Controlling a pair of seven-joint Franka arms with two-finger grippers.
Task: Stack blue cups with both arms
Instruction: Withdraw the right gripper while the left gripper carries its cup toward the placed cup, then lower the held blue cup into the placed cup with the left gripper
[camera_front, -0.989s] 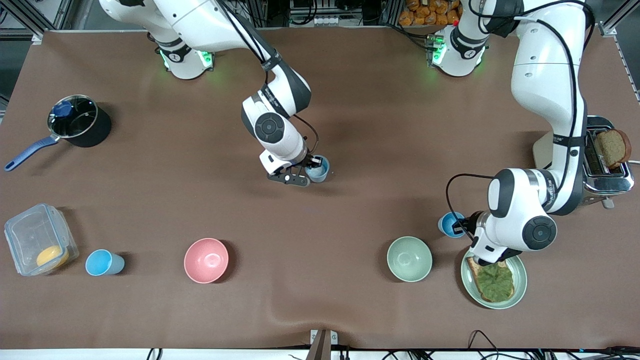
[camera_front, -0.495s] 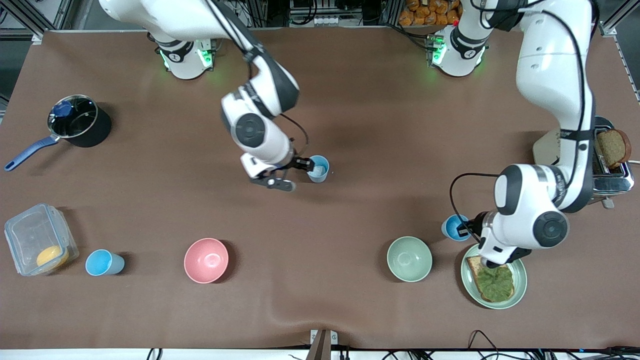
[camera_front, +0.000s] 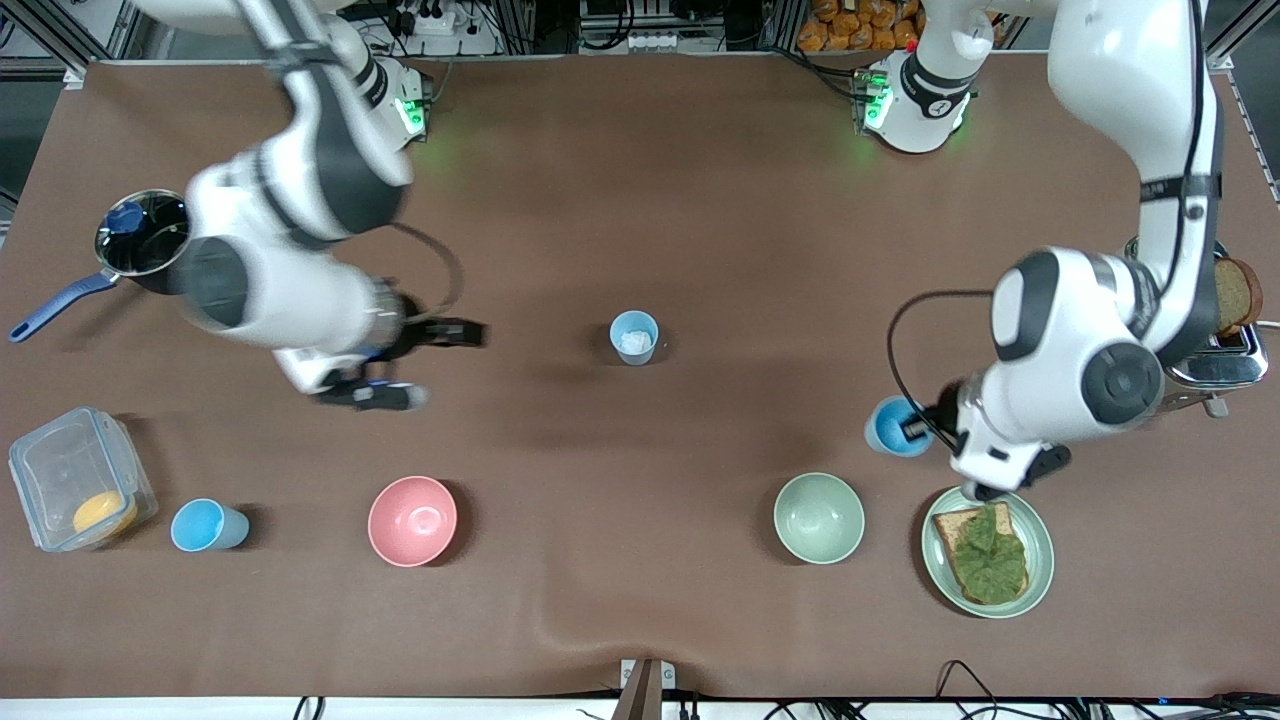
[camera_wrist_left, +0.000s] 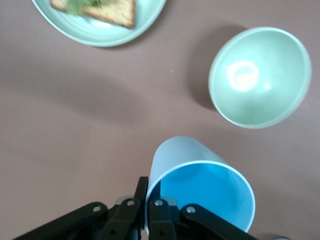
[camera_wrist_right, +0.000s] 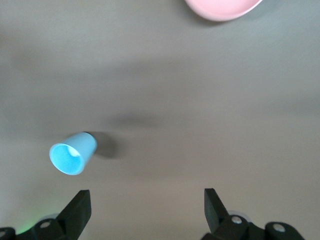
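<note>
Next, I release the bright blue cup from my left gripper inside the pale blue cup (camera_front: 632, 332) standing alone mid-table.
A pale blue cup (camera_front: 634, 337) with a whitish patch inside stands alone mid-table. My right gripper (camera_front: 418, 365) is open and empty over bare table, well apart from it toward the right arm's end; in the right wrist view the right gripper (camera_wrist_right: 146, 210) has its jaws wide apart. My left gripper (camera_front: 915, 430) is shut on the rim of a bright blue cup (camera_front: 890, 427) and holds it up beside the green bowl; the left wrist view shows the gripper (camera_wrist_left: 146, 210) on that cup (camera_wrist_left: 200, 185). Another bright blue cup (camera_front: 207, 526) stands near the container.
A pink bowl (camera_front: 412, 520) and a pale green bowl (camera_front: 819, 517) stand nearer the front camera. A green plate (camera_front: 1040, 575) holds toast with greens. A clear container (camera_front: 75, 470), a pot (camera_front: 160, 245) and a toaster (camera_front: 1215, 340) stand at the table's ends.
My right gripper let go of the pale cup and swung away toward the right arm's end. My left gripper lifted the bright blue cup off the table.
</note>
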